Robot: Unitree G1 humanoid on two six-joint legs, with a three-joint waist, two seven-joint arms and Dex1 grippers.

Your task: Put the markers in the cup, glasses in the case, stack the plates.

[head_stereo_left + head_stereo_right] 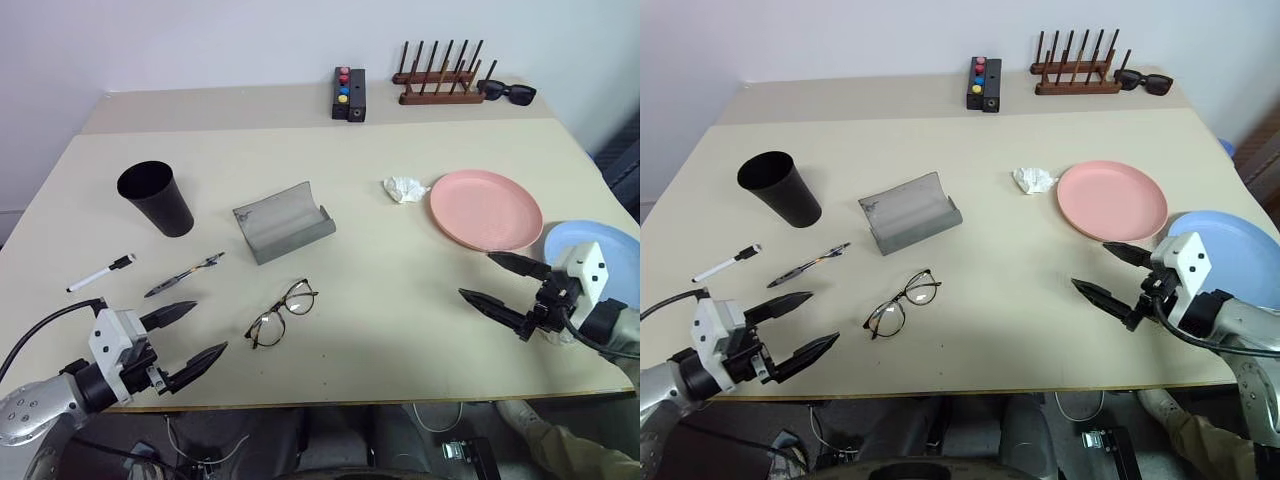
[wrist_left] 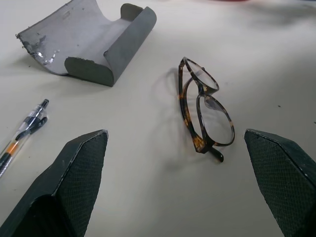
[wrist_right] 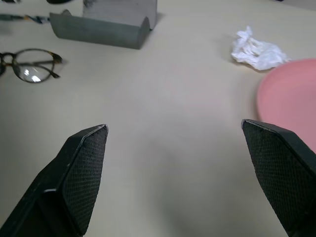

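Note:
The robot's left gripper needs to next move to the clear click pen and close on the middle of its body [image 1: 183,276] [image 2: 5,158], beside the pen's orange part.
The black cup [image 1: 157,198] stands upright at the left of the table. A white marker with a black cap [image 1: 101,273] and a clear click pen [image 1: 184,274] lie in front of it. The grey case [image 1: 283,222] sits open mid-table. Round tortoiseshell glasses [image 1: 282,313] lie folded on the table in front of the case. At the right are the pink plate [image 1: 486,209] and the blue plate [image 1: 592,256], side by side. My left gripper [image 1: 187,337] is open near the front edge, left of the glasses. My right gripper [image 1: 503,285] is open in front of the pink plate.
A crumpled white tissue [image 1: 404,188] lies between the case and the pink plate. At the far edge stand a small black box with coloured buttons [image 1: 348,94], a wooden rack [image 1: 440,80] and black sunglasses [image 1: 507,92].

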